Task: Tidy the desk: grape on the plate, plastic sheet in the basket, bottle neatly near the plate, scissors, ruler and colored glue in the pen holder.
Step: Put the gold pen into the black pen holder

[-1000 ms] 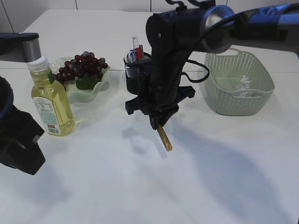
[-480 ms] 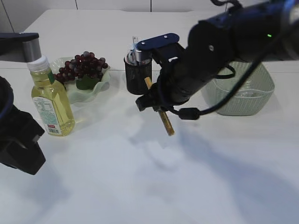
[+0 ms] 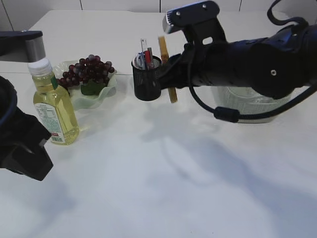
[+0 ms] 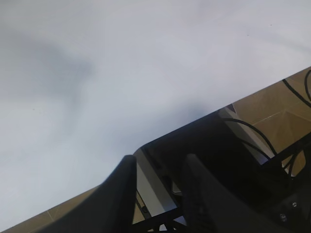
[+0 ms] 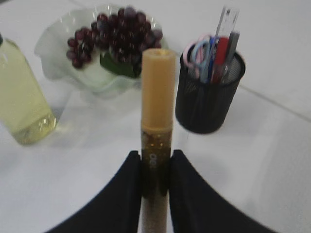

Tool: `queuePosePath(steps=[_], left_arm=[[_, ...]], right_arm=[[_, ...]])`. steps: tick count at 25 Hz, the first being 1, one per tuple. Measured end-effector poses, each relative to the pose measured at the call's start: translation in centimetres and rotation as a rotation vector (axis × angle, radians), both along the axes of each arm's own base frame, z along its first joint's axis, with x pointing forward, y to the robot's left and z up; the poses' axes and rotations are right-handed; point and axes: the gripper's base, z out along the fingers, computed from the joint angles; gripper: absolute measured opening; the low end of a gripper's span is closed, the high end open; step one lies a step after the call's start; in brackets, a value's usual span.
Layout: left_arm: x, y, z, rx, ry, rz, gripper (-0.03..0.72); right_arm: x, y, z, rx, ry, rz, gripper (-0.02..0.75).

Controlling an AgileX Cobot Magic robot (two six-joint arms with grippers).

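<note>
I need to use my right gripper to put the gold colored glue in the black mesh pen holder, on the basket side point(image 3: 156, 60) point(image 5: 235, 65).
My right gripper point(image 5: 155, 160) is shut on the gold colored glue point(image 5: 157, 92), a stick with an orange cap. It holds the glue point(image 3: 167, 69) nearly upright in the air, just right of the black mesh pen holder point(image 3: 147, 82). The holder point(image 5: 209, 97) has scissors point(image 5: 199, 51) with pink and blue handles and a clear ruler point(image 5: 227, 19) standing in it. Dark grapes point(image 3: 88, 69) lie on the pale green plate point(image 3: 111, 87). The yellow bottle point(image 3: 53, 106) stands left of the plate. My left gripper point(image 4: 158, 165) is open with nothing between its fingers.
The green basket point(image 3: 257, 111) sits at the right, mostly behind my right arm point(image 3: 247, 59); I cannot see what is inside it. My left arm point(image 3: 22, 148) hangs at the table's front left, its gripper over the table edge.
My right arm has lifted the glue from low over the table's middle, up and back to beside the pen holder, turning it nearly upright. The left arm has moved slightly to the right.
</note>
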Motion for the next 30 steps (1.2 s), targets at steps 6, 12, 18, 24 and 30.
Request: queuePosePath(steps=[6, 12, 18, 24, 30], left_arm=[[0.1, -0.1, 0.0, -0.008, -0.01, 0.002, 0.239], [0.3, -0.2, 0.1, -0.022, -0.028, 0.004, 0.239], [0.3, -0.2, 0.1, -0.028, -0.036, 0.006, 0.239], [0.5, -0.3, 0.2, -0.041, -0.052, 0.008, 0.239], [0.7, -0.4, 0.3, -0.051, -0.082, 0.01, 0.239]], right_arm=[[3.8, -0.6, 3.4, 0.096, -0.184, -0.048, 0.162], [9.1, 1.4, 4.7, 0.144, -0.278, -0.061, 0.162], [13.2, 3.3, 2.6, 0.161, -0.288, -0.07, 0.162], [15.4, 2.9, 0.4, 0.152, -0.271, -0.095, 0.162], [16.5, 2.9, -1.6, 0.146, -0.259, -0.105, 0.162]])
